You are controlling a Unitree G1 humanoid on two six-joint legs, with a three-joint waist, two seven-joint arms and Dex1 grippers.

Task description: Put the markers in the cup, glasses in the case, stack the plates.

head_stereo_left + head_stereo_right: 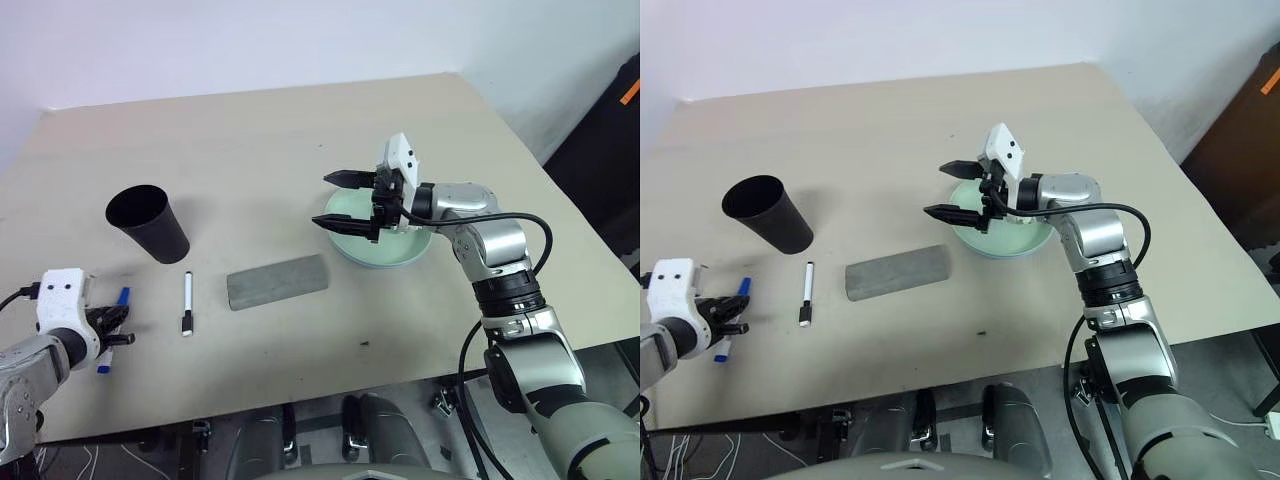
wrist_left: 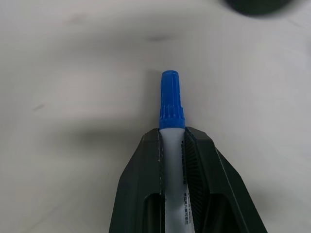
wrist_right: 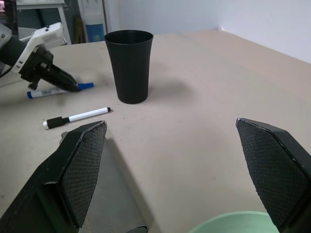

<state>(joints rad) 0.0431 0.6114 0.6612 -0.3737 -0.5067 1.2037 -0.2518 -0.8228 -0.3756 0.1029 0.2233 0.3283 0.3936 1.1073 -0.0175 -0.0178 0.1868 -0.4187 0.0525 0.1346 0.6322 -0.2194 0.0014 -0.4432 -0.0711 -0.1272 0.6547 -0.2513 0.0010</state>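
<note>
I need to use my left gripper to drop the blue-capped marker inside the opening of the upright black cup (image 1: 140,208).
My left gripper (image 1: 118,325) is shut on the white marker with the blue cap (image 2: 172,104), low over the table's near left; I cannot tell whether the marker is lifted. The black-capped marker (image 1: 187,302) lies flat to its right. Behind the two markers stands the upright black cup (image 1: 148,222). The grey case (image 1: 278,282) lies closed at the table's middle. My right gripper (image 1: 325,200) is open with nothing between its fingers, hovering at the left edge of the mint green plate (image 1: 395,248). The glasses are out of view.
The beige table (image 1: 250,140) stretches bare behind the cup and plate. Its near edge runs some way in front of the left gripper. A dark cabinet (image 1: 610,130) stands past the table's right side.
</note>
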